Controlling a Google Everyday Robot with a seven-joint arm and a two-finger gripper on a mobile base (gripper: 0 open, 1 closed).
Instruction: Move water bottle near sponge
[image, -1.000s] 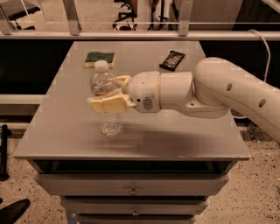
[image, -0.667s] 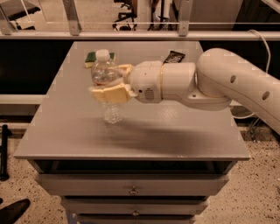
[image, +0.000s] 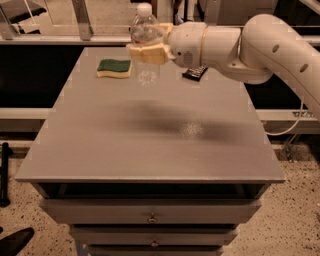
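I'll release the water bottle on the table (image: 136, 76) beside the sponge's end facing the dark wrapper.
The water bottle (image: 145, 35) is clear and ribbed with a white cap. It stands upright in the air, held above the far part of the grey table (image: 150, 145). My gripper (image: 148, 49) is shut on the bottle's middle; its tan fingers (image: 147, 54) wrap around it. The sponge (image: 114, 68), dark green on top over pale yellow, lies flat on the table at the far left, just left of and below the bottle. The bottle's base hangs close beside the sponge's right end.
A dark snack-bar wrapper (image: 194, 73) lies on the far table, right of the bottle and partly behind my arm (image: 260, 45). The table has drawers (image: 150, 217) in front. A rail and a dark gap run behind the table.
My gripper has carried the bottle up off the table and away toward the far edge, ending next to the sponge. The sponge and wrapper have not moved.
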